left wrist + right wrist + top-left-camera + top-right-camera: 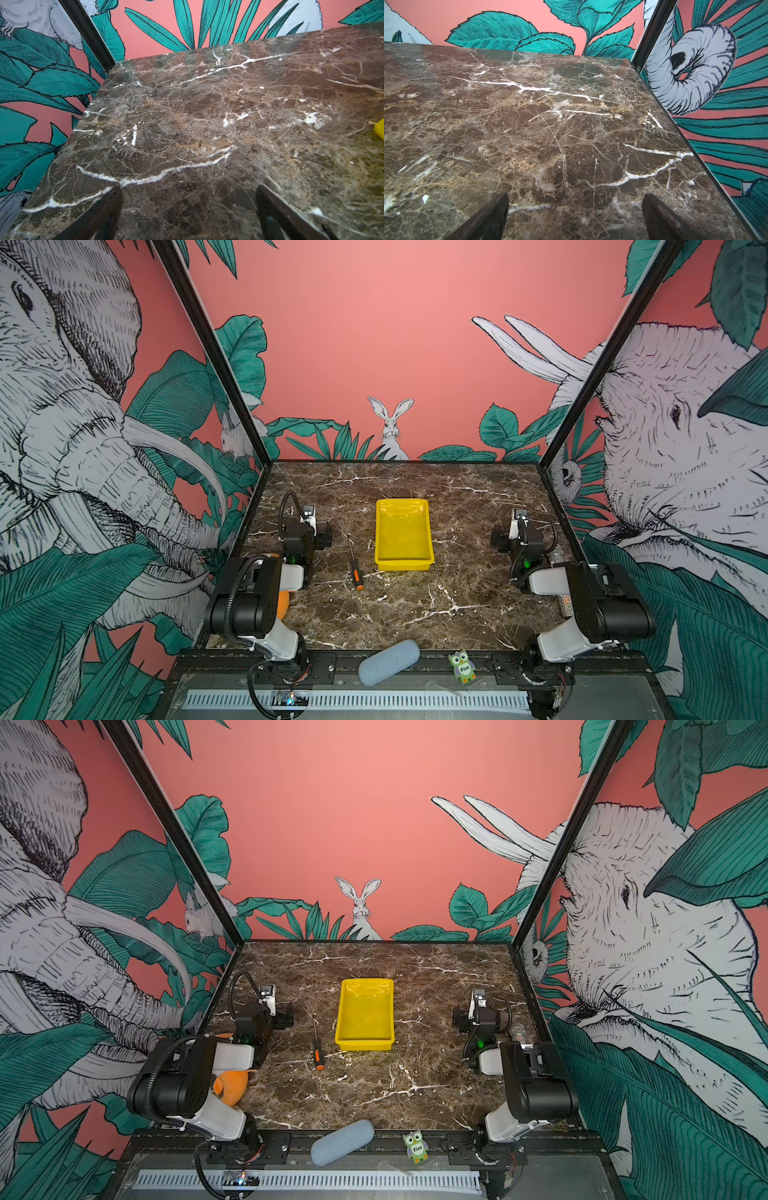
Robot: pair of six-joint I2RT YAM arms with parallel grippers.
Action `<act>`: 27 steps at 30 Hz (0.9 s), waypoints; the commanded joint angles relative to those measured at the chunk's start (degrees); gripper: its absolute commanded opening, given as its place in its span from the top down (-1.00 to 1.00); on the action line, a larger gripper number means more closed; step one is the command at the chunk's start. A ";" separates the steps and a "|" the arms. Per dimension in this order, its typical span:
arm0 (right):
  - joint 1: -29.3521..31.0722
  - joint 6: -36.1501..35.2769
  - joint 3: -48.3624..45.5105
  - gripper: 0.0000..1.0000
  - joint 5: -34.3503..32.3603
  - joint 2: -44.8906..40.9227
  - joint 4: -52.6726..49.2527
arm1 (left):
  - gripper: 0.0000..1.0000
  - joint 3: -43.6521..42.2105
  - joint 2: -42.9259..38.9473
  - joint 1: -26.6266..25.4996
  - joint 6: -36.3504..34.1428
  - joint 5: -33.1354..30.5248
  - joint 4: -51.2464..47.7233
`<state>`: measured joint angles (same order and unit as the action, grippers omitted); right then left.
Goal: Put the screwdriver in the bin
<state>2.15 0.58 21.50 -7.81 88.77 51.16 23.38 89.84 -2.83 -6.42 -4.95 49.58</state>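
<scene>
My left gripper moves to the screwdriver next and closes on the black part of its handle [355, 570], near its metal rod.
The screwdriver [355, 568] [318, 1048], with a black-and-orange handle and a thin dark shaft, lies flat on the marble table just left of the bin, its handle toward the front. The bin [404, 565] [365, 1045] is a shallow yellow tray at the table's middle, with nothing in it. My left gripper [189, 193] hovers low over bare marble left of the screwdriver, open and holding nothing. A corner of the bin [379, 128] shows at the edge of the left wrist view. On the right side my right gripper [575, 199] is likewise open over bare marble.
A grey-blue oblong case [388, 662] and a small owl figure [462, 666] sit on the front rail. An orange object [230, 1085] lies under the left arm. A glittery silver cylinder [517, 1031] lies beside the right arm. Patterned walls close three sides.
</scene>
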 commanded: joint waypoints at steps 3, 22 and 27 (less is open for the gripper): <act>0.04 -0.57 0.87 -0.99 0.52 0.00 1.14 | -0.99 0.44 -0.83 -0.02 0.28 0.05 -0.14; 0.03 -0.56 0.91 -0.99 0.50 0.00 1.11 | -0.99 0.35 -0.94 0.02 0.41 0.03 -0.10; 0.04 -0.48 0.92 -0.99 0.53 0.00 1.00 | -0.99 0.22 -1.26 -0.09 0.13 -1.09 1.26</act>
<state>2.15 0.58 21.50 -7.81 88.77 51.16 23.38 89.84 -2.83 -6.42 -5.02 49.58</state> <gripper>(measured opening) 0.992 0.996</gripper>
